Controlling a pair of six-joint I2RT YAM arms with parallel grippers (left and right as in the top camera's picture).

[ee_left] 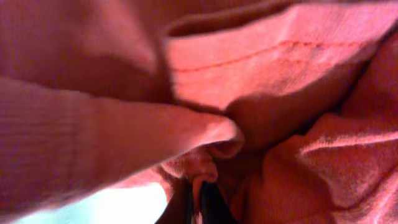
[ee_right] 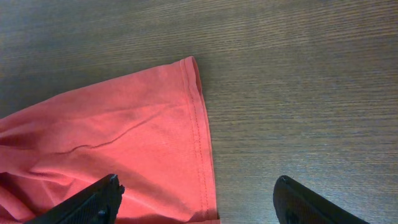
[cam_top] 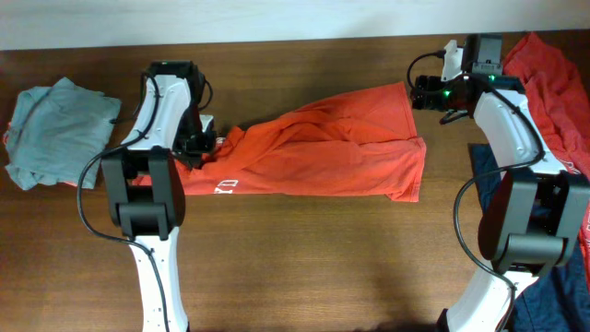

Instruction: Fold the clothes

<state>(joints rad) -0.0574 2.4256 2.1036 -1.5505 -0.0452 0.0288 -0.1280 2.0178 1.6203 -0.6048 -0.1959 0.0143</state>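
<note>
The robot's right gripper should close on the far corner of the stitched hem (cam_top: 402, 86) (ee_right: 190, 62) of the orange-red T-shirt, where that hem meets the far edge of the shirt.
The orange-red T-shirt (cam_top: 323, 152) lies spread across the middle of the table, white lettering near its lower left. My left gripper (cam_top: 198, 138) is at the shirt's left end, shut on a fold of its fabric; the left wrist view shows the orange-red T-shirt (ee_left: 261, 81) filling the frame, with cloth pinched between the dark fingers (ee_left: 199, 202). My right gripper (cam_top: 426, 92) hovers open above the shirt's upper right corner; in the right wrist view its fingers (ee_right: 199, 196) straddle the stitched hem of the T-shirt (ee_right: 124, 137) without touching it.
A pale grey-green garment (cam_top: 60, 129) lies folded at the far left. Another red garment (cam_top: 553, 78) is heaped at the right edge behind the right arm, with a navy one (cam_top: 562, 295) at the lower right corner. Bare wooden table (cam_top: 323, 258) shows in front.
</note>
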